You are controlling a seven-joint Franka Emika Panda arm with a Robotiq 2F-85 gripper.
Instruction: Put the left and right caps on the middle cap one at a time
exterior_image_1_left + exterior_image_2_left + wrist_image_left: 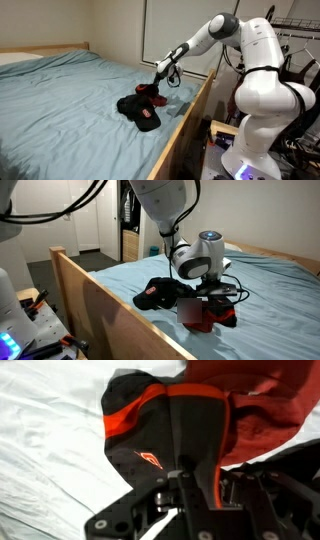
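Note:
Next, my gripper releases the cap on the black heap with the red logo [150, 104], over the light blue bedsheet. The black cap with red trim is now held low beside that heap.
The black cap [255, 405] with red trim fills much of the wrist view. My gripper [195, 482] is shut on its dark crown. In both exterior views the gripper [158, 88] [205, 288] holds the black cap with red trim [157, 96] [212, 316] low over the bed, right beside a black heap of cap [136, 106] [160, 293]. That heap shows a red logo [150, 458] and an orange-red stripe. I cannot tell whether it is one black cap or two stacked. A small whitish mark shows in the second exterior view.
The heap lies on a light blue bedsheet [70, 100] close to the bed's wooden side rail [185, 125] [110, 315]. The robot's white base [240, 163] stands beside the bed. A wall and doors are behind.

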